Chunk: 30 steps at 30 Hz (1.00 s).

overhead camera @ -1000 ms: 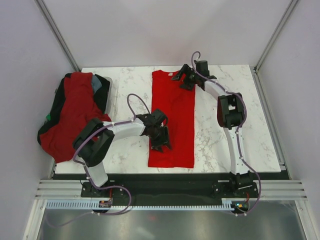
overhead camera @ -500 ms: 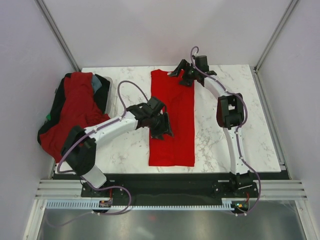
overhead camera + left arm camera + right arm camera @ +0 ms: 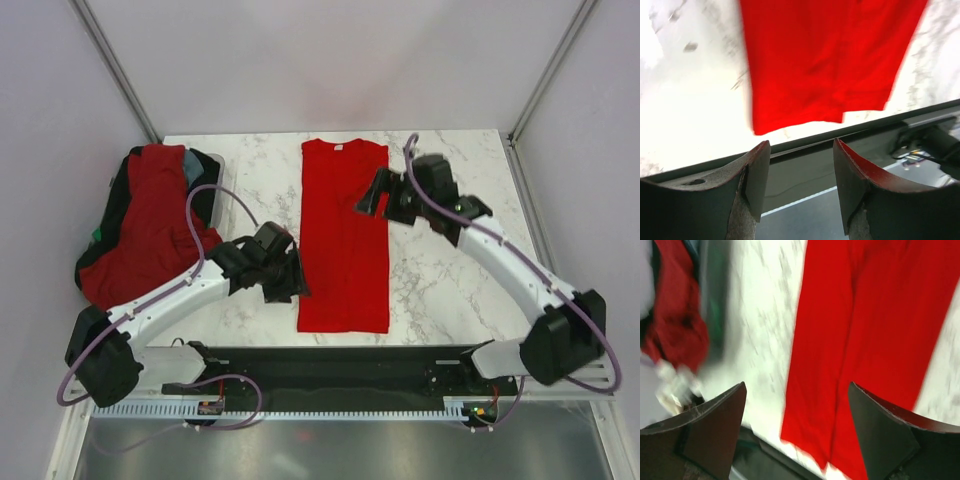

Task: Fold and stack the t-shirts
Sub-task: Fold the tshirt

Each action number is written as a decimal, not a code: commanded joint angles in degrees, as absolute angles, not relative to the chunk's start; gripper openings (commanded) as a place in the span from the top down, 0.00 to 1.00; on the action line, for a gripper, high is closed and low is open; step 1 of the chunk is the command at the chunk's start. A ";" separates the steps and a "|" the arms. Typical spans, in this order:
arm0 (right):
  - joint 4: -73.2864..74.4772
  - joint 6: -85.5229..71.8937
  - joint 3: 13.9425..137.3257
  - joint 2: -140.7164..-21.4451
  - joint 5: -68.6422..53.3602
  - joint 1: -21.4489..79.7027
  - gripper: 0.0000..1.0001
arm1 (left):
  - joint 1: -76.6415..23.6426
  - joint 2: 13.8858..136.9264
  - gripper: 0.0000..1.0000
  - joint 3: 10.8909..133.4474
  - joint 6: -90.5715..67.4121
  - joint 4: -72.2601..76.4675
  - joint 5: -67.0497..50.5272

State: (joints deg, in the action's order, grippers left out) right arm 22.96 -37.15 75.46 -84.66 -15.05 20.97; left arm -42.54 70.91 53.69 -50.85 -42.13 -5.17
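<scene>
I will close my left gripper on the near-end corner (image 3: pixel 300 327) (image 3: pixel 758 131) of the bright red t-shirt, on the side toward the heap of t-shirts.
A bright red t-shirt (image 3: pixel 344 235) lies flat on the marble table, folded lengthwise into a long strip with a small white neck label at its far end. It also shows in the left wrist view (image 3: pixel 825 55) and the right wrist view (image 3: pixel 875 340). My left gripper (image 3: pixel 288 280) is open and empty, just left of the strip's near end. My right gripper (image 3: pixel 372 196) is open and empty, above the strip's right edge near the far end. More shirts, dark red (image 3: pixel 150 225) and grey-blue, are heaped at the left.
A dark bin (image 3: pixel 208 185) at the left table edge holds the heap of shirts, which spills over the table's side. The black rail (image 3: pixel 340 355) runs along the table's near edge. The grey walls close in at both sides.
Both arms have pulled back from the shirt. The left gripper moved off the strip to its left and nearer. The right gripper moved from the collar end towards me.
</scene>
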 commanded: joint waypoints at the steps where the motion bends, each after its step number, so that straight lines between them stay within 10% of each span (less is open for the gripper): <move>1: 30.76 -37.17 57.99 -76.14 -6.59 26.36 0.11 | -42.36 67.68 0.40 48.09 -53.43 -41.76 -4.04; 9: 28.22 -41.92 34.73 -56.52 -13.60 28.21 0.16 | -42.45 66.18 0.40 40.08 -54.40 -35.17 -5.89; 30: 14.42 -47.20 19.43 -61.70 -17.32 34.10 0.51 | -42.45 72.51 0.43 33.84 -56.69 -26.81 -8.61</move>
State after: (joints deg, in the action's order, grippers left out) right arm 17.39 -45.89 21.08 -60.62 -17.61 33.19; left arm -42.50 71.50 34.30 -54.65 -30.09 -7.05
